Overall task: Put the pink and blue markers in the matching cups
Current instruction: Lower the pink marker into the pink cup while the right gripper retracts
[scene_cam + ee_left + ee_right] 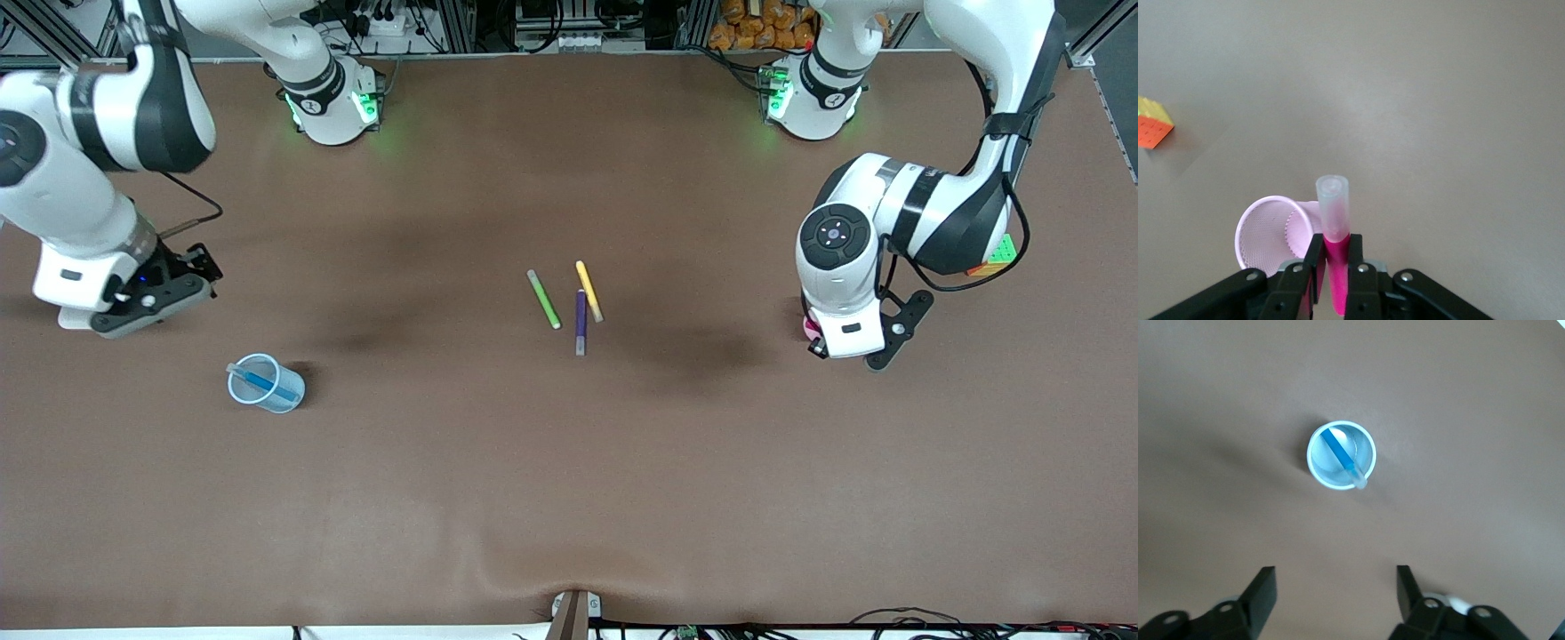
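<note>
The robot's left gripper should release the pink marker inside the pale pink cup [829, 324] [1279, 233]. The marker is now outside that cup's opening.
My left gripper [1336, 248] is shut on the pink marker [1337, 280], with the pale cap [1333, 203] pointing up toward the wrist camera. The pale pink cup [1265, 233] stands right beside the cap, and the marker is outside its opening. In the front view the left hand [840, 333] hides most of that cup, with only a pink sliver [809, 327] showing. The blue marker [1336, 448] leans inside the light blue cup [1318, 470], also seen in the front view [289, 391]. My right gripper [1336, 587] is open and empty, above the table beside the blue cup.
A green marker [543, 300], a yellow marker [588, 290] and a dark purple marker [581, 322] lie together mid-table. A coloured puzzle cube [1000, 252] sits under the left arm's elbow, and it also shows in the left wrist view [1153, 123].
</note>
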`<action>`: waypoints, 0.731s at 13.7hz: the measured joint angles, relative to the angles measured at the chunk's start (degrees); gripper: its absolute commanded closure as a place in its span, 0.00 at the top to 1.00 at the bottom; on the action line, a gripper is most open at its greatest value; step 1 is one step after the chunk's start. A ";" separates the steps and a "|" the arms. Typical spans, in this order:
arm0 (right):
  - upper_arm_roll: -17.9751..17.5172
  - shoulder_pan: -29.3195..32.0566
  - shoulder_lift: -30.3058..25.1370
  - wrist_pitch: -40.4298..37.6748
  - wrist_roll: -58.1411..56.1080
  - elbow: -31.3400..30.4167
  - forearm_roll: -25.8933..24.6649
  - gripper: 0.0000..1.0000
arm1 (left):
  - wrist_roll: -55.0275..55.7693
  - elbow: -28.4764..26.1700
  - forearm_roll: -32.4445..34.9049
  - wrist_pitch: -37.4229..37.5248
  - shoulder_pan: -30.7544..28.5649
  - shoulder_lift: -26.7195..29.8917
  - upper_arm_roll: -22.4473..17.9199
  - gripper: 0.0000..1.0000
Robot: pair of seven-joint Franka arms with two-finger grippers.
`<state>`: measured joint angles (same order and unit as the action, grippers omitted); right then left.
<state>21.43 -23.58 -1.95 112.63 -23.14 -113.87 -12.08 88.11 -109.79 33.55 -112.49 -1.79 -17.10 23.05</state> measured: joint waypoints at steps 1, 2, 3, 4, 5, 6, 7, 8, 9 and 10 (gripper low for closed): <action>-0.38 -0.18 -0.58 -3.53 2.53 2.34 1.23 1.00 | 1.02 -0.32 0.22 0.45 -0.15 0.05 0.00 0.00; -0.58 -0.22 -0.93 -6.87 4.69 4.81 3.13 1.00 | 1.68 -0.77 0.87 0.76 -0.31 0.17 0.00 0.00; -0.59 -0.22 -1.14 -10.08 7.01 7.47 4.88 1.00 | 2.08 -1.48 1.66 1.03 -0.57 0.47 0.00 0.00; -0.55 -0.21 -1.36 -12.33 9.72 9.81 5.73 1.00 | 2.13 -2.28 2.19 1.11 -0.90 0.84 0.00 0.00; -0.48 -0.18 -1.85 -13.52 12.23 11.74 6.38 1.00 | 2.13 -3.04 2.49 1.12 -1.16 1.25 0.00 0.00; -0.39 -0.12 -2.63 -14.12 14.06 13.07 7.06 1.00 | 2.18 -3.84 2.88 1.12 -1.31 1.63 0.00 0.00; -0.22 -0.03 -3.48 -14.87 15.72 13.94 8.40 1.00 | 2.82 -4.52 3.58 1.12 -1.35 1.98 0.00 0.00; 0.05 0.17 -4.27 -16.10 17.58 14.58 10.72 1.00 | 4.18 -5.00 4.82 1.24 -1.35 2.19 0.02 0.00; 0.27 0.70 -4.99 -18.08 18.86 15.30 13.33 1.00 | 5.23 -5.25 6.08 1.65 -1.34 2.33 0.05 0.00; 0.33 1.37 -5.48 -20.20 19.41 16.05 14.93 1.00 | 5.65 -5.38 6.67 2.15 -1.34 2.43 0.08 0.00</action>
<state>21.75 -22.21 -7.44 92.44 -3.73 -97.82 2.85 93.75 -115.17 40.21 -110.34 -3.13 -14.67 23.13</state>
